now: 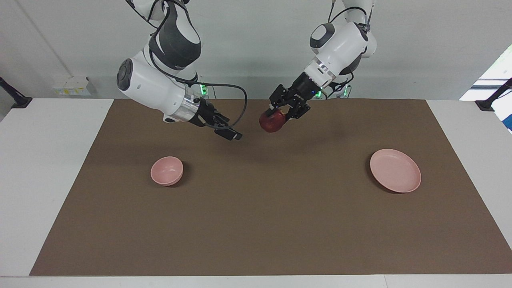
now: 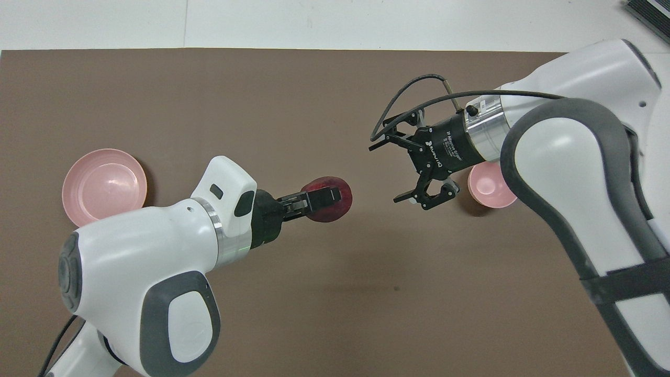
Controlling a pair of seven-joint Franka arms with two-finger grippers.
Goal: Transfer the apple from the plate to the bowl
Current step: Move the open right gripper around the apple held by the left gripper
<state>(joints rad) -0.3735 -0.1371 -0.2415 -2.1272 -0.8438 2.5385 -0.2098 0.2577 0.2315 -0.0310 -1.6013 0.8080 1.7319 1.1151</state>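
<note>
Next, my right gripper grabs the dark red apple by the free side [image 2: 345, 197], which sticks out past my left gripper's fingers.
My left gripper [image 1: 277, 113] is shut on the dark red apple [image 1: 271, 123], holding it in the air over the middle of the brown mat; from overhead the apple [image 2: 335, 209] shows under the gripper's fingers [image 2: 324, 196]. My right gripper [image 1: 232, 134] hangs open over the mat beside the apple, its jaws turned toward it with a gap between them, also seen from overhead [image 2: 386, 174]. The pale pink bowl [image 1: 167, 171] stands empty toward the right arm's end, partly covered by the right arm from overhead [image 2: 489, 188]. The pink plate [image 1: 395, 170] lies empty toward the left arm's end.
A brown mat [image 1: 256, 224] covers most of the white table [image 1: 44, 160]. A black cable loops from the right wrist [image 1: 240, 104]. Black clamps stand at both table ends.
</note>
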